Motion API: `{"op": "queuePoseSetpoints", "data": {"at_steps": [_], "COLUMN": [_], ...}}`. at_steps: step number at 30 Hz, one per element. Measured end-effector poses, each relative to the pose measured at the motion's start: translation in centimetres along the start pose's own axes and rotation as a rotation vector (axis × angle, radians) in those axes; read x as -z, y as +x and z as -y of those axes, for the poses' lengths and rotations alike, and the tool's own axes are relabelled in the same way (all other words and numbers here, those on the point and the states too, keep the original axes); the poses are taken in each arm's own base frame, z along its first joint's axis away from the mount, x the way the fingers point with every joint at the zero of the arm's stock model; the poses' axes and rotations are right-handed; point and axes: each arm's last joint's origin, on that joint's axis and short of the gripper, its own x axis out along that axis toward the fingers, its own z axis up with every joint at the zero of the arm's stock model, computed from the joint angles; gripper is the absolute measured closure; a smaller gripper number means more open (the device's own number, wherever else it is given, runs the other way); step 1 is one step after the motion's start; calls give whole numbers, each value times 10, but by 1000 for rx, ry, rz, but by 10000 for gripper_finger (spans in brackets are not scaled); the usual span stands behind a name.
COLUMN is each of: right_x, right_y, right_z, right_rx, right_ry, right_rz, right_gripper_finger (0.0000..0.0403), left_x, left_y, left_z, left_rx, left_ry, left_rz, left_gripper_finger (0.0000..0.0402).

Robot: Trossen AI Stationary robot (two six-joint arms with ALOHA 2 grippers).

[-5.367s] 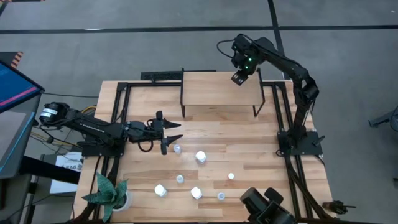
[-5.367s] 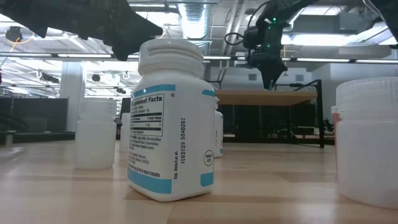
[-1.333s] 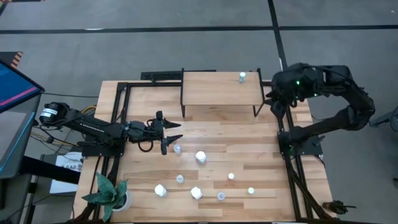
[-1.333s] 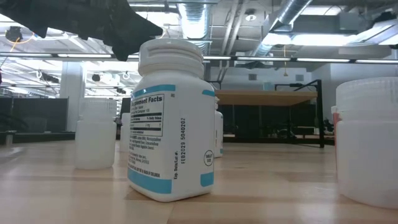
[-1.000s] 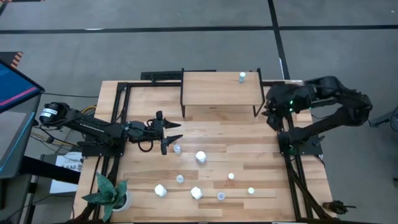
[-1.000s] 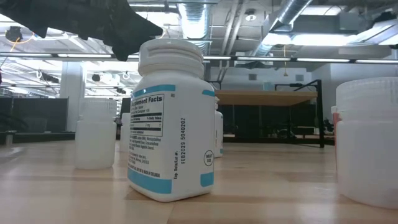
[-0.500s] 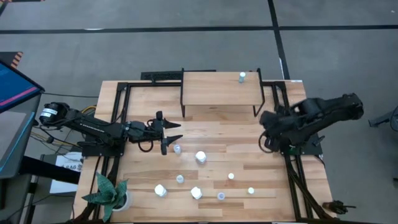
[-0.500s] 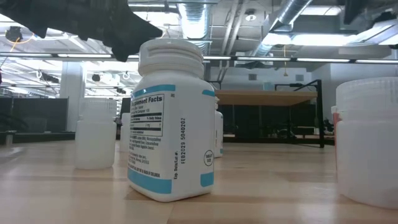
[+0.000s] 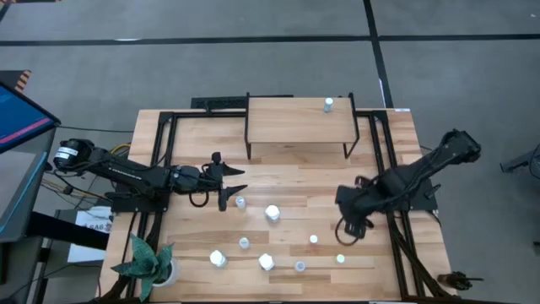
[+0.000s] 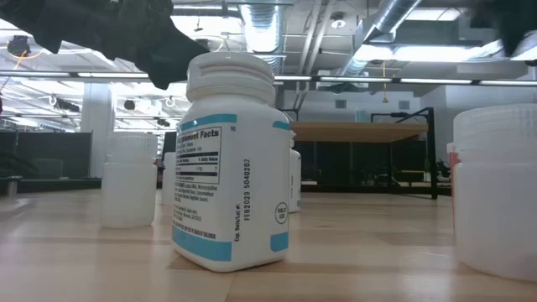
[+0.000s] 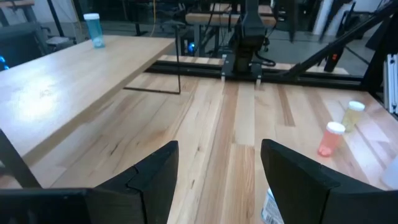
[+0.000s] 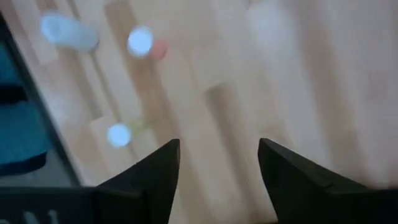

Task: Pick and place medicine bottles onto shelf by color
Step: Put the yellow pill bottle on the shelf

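The robot's right gripper should next move to the yellow bottle beside the orange one and close on its white cap [image 9: 340,258] [image 12: 119,135].
The shelf [image 9: 299,120] stands at the table's far side with one pale-blue-capped bottle [image 9: 328,104] upright near its right end. Several medicine bottles stand on the table: a larger white one [image 9: 272,213], an orange one [image 9: 314,240] and a yellow one [image 9: 340,258]. My left gripper [image 9: 232,180] hovers open at the left, beside a small bottle [image 9: 240,202]. My right gripper [image 9: 348,221] points down, open, above the table just beyond the orange bottle [image 12: 140,42] and the yellow bottle [image 12: 118,135]; nothing is between its fingers.
A potted plant [image 9: 148,263] stands at the near left corner. Black frame rails [image 9: 384,152] run along the table's left and right sides. In the low view a blue-labelled bottle [image 10: 231,168] stands close in front, with a white one [image 10: 495,197] at the right.
My right arm has swung from beside the shelf's right end toward the table's near edge and down. Its gripper has tipped to point downward over the right part of the table, near the orange and yellow bottles. No bottle has moved.
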Motion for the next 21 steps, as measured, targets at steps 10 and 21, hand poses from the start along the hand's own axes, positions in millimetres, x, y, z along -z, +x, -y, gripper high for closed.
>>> {"op": "queuePoseSetpoints", "data": {"at_steps": [10,21], "right_x": [36,74], "right_y": [32,62], "right_z": [-59,-103], "right_rx": [-45,-61], "right_ry": [37,148], "right_rz": [-59,0], "right_gripper_finger": [153,153], "left_x": [0,0], "left_y": [0,0], "left_z": [0,0], "left_rx": [8,8], "left_ry": [-1,-1], "left_rz": [0,0], "left_gripper_finger": [182,182]}}
